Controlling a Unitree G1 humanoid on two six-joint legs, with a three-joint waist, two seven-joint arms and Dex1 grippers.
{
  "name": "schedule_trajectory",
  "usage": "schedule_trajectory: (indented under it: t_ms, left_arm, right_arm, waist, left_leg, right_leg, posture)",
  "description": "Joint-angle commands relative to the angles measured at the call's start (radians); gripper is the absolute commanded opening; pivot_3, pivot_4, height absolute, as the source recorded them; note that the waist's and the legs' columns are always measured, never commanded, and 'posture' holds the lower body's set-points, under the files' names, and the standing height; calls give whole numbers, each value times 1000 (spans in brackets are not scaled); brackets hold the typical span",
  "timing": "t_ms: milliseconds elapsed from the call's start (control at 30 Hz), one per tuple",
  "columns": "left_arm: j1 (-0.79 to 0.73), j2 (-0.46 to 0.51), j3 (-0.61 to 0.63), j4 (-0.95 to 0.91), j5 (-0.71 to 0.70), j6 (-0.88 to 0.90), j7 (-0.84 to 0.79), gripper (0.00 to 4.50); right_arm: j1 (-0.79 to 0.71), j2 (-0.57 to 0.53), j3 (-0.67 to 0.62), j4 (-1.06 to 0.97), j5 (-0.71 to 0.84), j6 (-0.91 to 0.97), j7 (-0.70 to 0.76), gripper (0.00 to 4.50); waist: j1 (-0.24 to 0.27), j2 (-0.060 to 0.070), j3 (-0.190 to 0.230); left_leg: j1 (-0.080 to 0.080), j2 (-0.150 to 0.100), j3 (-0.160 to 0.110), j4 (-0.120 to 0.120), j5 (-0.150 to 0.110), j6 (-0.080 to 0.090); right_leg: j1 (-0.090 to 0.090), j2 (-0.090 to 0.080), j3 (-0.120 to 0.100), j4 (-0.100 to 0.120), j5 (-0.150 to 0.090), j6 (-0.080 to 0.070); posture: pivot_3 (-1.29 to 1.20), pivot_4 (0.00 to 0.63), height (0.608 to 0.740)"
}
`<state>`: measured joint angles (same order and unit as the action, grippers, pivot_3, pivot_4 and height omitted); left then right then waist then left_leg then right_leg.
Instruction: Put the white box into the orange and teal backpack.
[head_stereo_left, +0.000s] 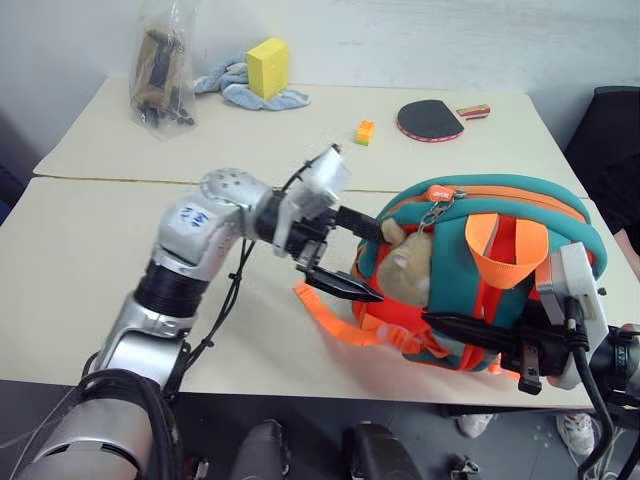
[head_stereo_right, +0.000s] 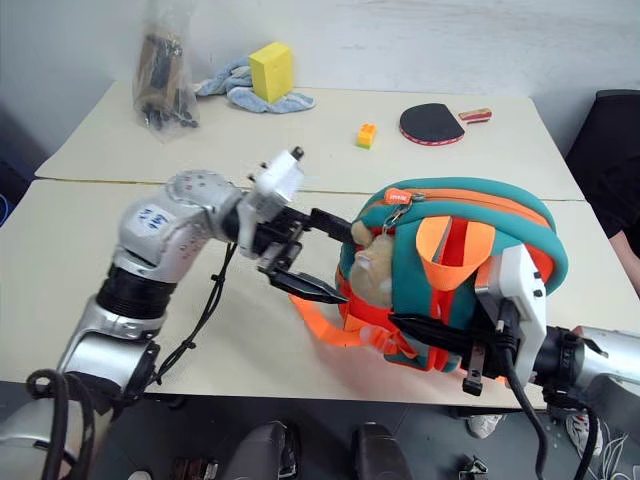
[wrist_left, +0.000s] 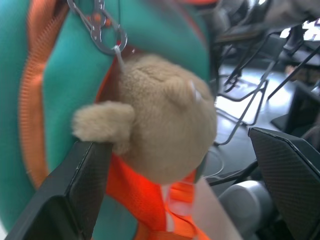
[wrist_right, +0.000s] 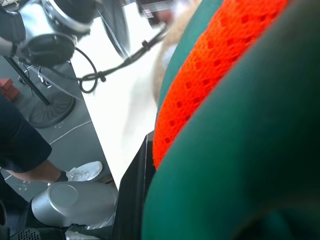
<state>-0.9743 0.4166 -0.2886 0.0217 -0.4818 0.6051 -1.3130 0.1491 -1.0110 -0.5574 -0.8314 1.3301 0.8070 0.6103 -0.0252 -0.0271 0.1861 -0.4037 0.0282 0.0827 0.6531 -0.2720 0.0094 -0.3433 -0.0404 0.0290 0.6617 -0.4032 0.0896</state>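
Note:
I can see the clip partway along the backpack's zipper and the plush toy hanging loose, so I should close my left gripper on the toy (head_stereo_left: 405, 272) and pull the zipper along.
The orange and teal backpack (head_stereo_left: 500, 215) stands at the table's near right edge, its orange straps (head_stereo_left: 335, 315) trailing leftwards. A tan plush toy (head_stereo_left: 405, 265) hangs from a clip on its left side. My left gripper (head_stereo_left: 380, 262) is open just left of the backpack, one finger above and one below the toy; in the left wrist view the toy (wrist_left: 160, 125) sits between the spread fingers (wrist_left: 75, 190). My right gripper (head_stereo_left: 470, 335) is shut on the backpack's lower near side, pressed into teal fabric and orange mesh (wrist_right: 215, 75). The white box is out of view.
On the far table are a yellow sponge block (head_stereo_left: 267, 67) on a blue cloth (head_stereo_left: 240, 90), a plastic bag (head_stereo_left: 162, 70), a small orange brick (head_stereo_left: 365, 131) and a red-and-black paddle (head_stereo_left: 430, 120). A person's shoe (head_stereo_left: 577, 432) shows beyond the near right edge.

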Motion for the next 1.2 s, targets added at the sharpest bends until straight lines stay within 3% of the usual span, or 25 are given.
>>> schedule_trajectory:
  t_ms: [33, 267, 300, 400, 667, 800, 1033, 1200]
  left_arm:
    - [1, -24, 0, -4, 16, -20, 23, 4473]
    - [3, -78, 18, 29, 30, 14, 129, 4473]
    - [3, -85, 19, 33, 29, 18, 141, 4300]
    - [6, -105, 20, 38, 25, 32, 166, 3580]
    - [-7, -127, 28, 67, 36, 24, 190, 1105]
    - [-9, -101, 53, 55, 6, 24, 139, 54]
    - [-71, 64, 156, 60, -111, 85, -68, 14]
    - [-134, 211, 171, 238, -45, -27, -212, 14]
  right_arm:
    - [-12, -13, -12, -13, 23, -15, -10, 0]
    - [-12, 1, -8, -20, 21, -24, -31, 0]
    - [-6, 2, -14, -23, 22, -24, -29, 0]
    - [5, -1, -31, -23, 21, -23, -19, 0]
    - [10, -14, -87, 8, 23, -18, -2, 0]
    - [21, -14, -113, 25, 12, -14, 16, 0]
    - [71, 2, -143, 42, -33, -18, 63, 0]
    - [69, 8, -152, 62, -40, -22, 73, 0]
  waist:
    - [0, 0, 0]
    - [2, 0, 0]
    - [3, 0, 0]
    - [4, 0, 0]
    - [6, 0, 0]
    - [6, 0, 0]
    - [-1, 0, 0]
    - [-2, 0, 0]
  left_leg:
    - [0, 0, 0, 0, 0, 0]
    - [0, 0, 0, 0, 0, 0]
    - [0, 0, 0, 0, 0, 0]
    - [0, 0, 0, 0, 0, 0]
    - [0, 0, 0, 0, 0, 0]
    - [0, 0, 0, 0, 0, 0]
    - [0, 0, 0, -1, 0, -1]
    - [1, 0, 0, -2, 1, -1]
  right_leg:
    - [0, 0, 0, 0, 0, 0]
    - [0, 0, 0, 0, 0, 0]
    - [0, 0, 0, 0, 0, 0]
    - [0, 0, 0, 0, 0, 0]
    - [0, 0, 0, 0, 0, 0]
    - [0, 0, 0, 0, 0, 0]
    - [0, 0, -1, 0, 0, 0]
    - [0, 0, -1, 0, 0, 0]
  posture:
    - [0, 150, 740]
    - [0, 150, 740]
    - [0, 150, 740]
    - [0, 150, 740]
    - [0, 150, 740]
    - [0, 150, 740]
    - [0, 150, 740]
    - [0, 150, 740]
